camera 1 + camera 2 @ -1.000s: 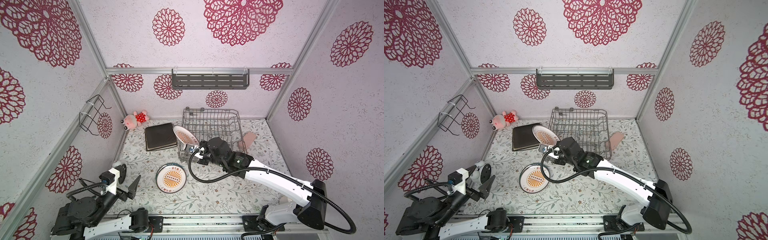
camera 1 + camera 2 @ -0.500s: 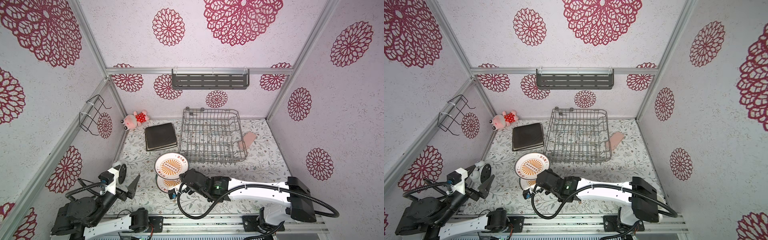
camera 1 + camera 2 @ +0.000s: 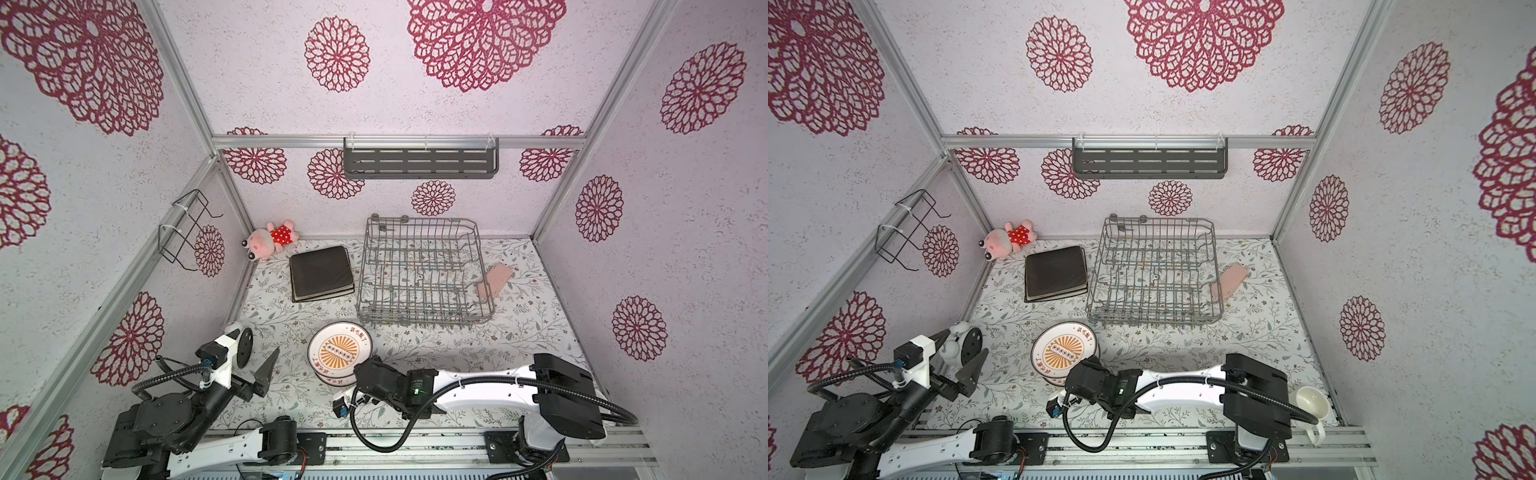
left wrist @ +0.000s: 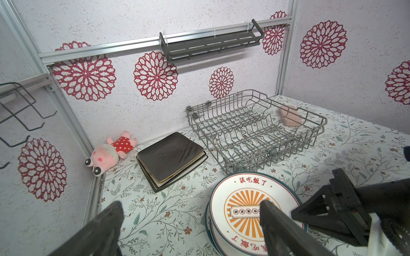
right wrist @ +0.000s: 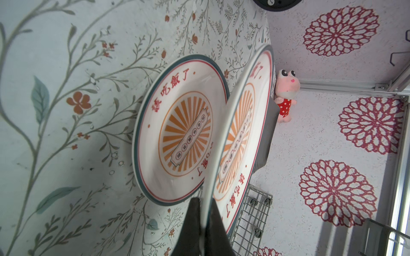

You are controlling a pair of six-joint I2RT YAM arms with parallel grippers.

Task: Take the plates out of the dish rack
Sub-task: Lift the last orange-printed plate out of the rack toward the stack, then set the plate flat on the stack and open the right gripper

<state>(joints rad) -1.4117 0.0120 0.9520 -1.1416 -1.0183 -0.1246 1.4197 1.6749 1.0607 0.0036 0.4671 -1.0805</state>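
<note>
Next, I release the round white plate from my right gripper so that it sits on top of the matching round plate (image 3: pixel 340 353) (image 5: pixel 185 133) lying on the table.
The grey wire dish rack (image 3: pixel 415 321) (image 4: pixel 255 130) stands at the back with no plates in it. Left of it lies a stack of square plates (image 3: pixel 322 274) (image 4: pixel 173 159), a dark brown one on top. My right gripper (image 3: pixel 360 373) (image 5: pixel 205 212) is shut on the rim of a round white plate (image 3: pixel 340 352) (image 5: pixel 244 124) with an orange sunburst. It holds this plate tilted just over a matching round plate (image 5: pixel 179 130) lying on the table. My left gripper (image 3: pixel 257 372) (image 4: pixel 190 221) hangs open and empty at the front left.
A white alarm clock (image 3: pixel 963 347) stands beside the left gripper. There is a pink plush toy (image 3: pixel 270 241) in the back left corner and a pink sponge (image 3: pixel 494 280) right of the rack. A white mug (image 3: pixel 1308 403) sits front right. A slotted shelf (image 3: pixel 419 162) and a wire holder (image 3: pixel 187 228) hang on the walls.
The right gripper has carried the round plate from the rack's front left corner toward the front, down over the round plate on the table. The left arm has stayed still.
</note>
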